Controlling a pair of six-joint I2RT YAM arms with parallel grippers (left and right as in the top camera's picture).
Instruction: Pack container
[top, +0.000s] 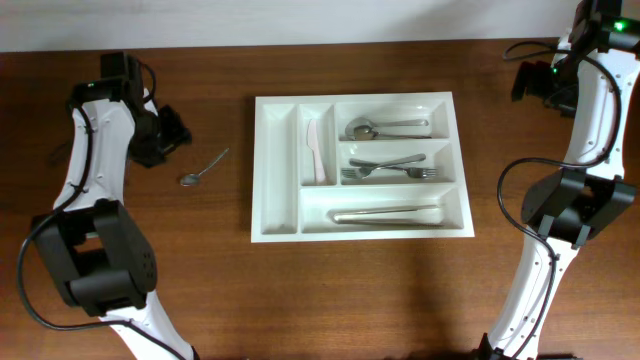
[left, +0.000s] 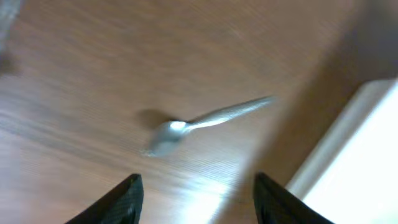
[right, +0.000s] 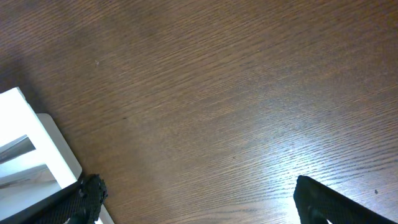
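The robot's left gripper should close on the bowl (top: 189, 180) (left: 165, 138) of the loose metal spoon, so the spoon's handle stays sticking out toward the white cutlery tray.
The white cutlery tray (top: 360, 165) lies mid-table. It holds a white plastic knife (top: 314, 150) in an upright slot, spoons (top: 385, 128) in the top long slot, forks (top: 388, 168) in the middle one and a knife (top: 388, 214) in the bottom one. A loose metal spoon (top: 203, 169) lies on the wood left of the tray; it also shows in the left wrist view (left: 199, 121). My left gripper (top: 172, 135) is open and empty, up-left of that spoon, fingertips (left: 196, 186) just short of it. My right gripper (top: 528, 78) is open and empty, far right of the tray, over bare wood (right: 199, 193).
The tray's edge shows at the right of the left wrist view (left: 360, 162) and its corner at the left of the right wrist view (right: 37, 149). Black arm cables hang at both table sides.
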